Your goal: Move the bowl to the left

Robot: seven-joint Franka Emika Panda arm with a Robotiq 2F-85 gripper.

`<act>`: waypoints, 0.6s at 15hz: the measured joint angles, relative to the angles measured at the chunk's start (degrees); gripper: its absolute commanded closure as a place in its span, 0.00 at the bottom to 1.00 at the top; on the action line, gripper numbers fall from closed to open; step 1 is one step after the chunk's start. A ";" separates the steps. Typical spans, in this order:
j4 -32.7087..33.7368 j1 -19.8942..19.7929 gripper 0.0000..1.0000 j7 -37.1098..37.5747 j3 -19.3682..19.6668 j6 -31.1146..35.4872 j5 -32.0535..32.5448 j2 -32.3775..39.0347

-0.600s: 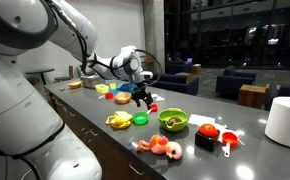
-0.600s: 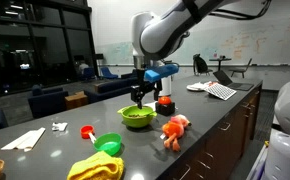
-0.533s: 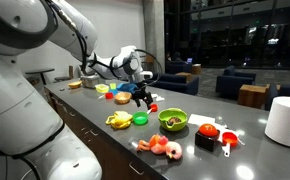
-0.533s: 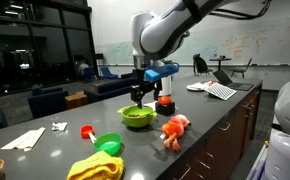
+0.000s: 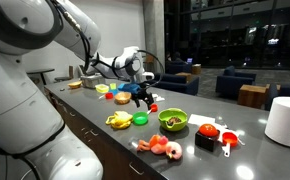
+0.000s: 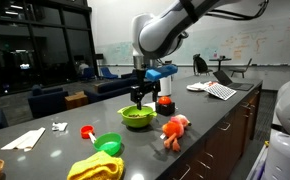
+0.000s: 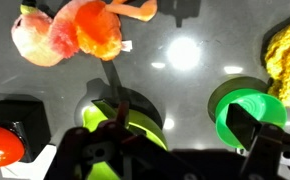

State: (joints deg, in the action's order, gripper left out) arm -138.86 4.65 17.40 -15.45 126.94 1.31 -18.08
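Note:
I should next need to move my gripper over to the lime-green bowl's rim (image 5: 161, 113) (image 7: 162, 138) on the side facing the green cup and close it there.
The lime-green bowl (image 5: 172, 120) stands on the dark counter, also in the other exterior view (image 6: 136, 116), and holds something dark. In the wrist view its rim (image 7: 148, 126) is at the lower left. My gripper (image 5: 140, 96) hangs open above the counter, well above the bowl's rim (image 6: 140, 98). In the wrist view the gripper (image 7: 175, 150) spans from the bowl to the small bright-green cup (image 7: 240, 108), with one dark finger (image 7: 257, 132) over the cup. It holds nothing.
Beside the bowl lie the green cup (image 5: 140, 118), a yellow knitted cloth (image 5: 118, 120), a pink-and-orange flamingo toy (image 5: 161, 147), a black block with a red tomato (image 6: 165, 101) and a small red piece (image 6: 86, 131). A white cylinder (image 5: 285, 120) stands farther along the counter.

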 measured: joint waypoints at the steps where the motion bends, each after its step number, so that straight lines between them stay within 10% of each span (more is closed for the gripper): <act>1: 0.73 0.70 0.00 -3.54 1.15 -0.09 -1.18 1.11; 9: 15.00 2.62 0.00 -26.14 5.42 -5.96 -2.80 16.54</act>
State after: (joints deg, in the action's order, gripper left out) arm -123.87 7.27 -8.74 -10.03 120.97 -1.49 -1.54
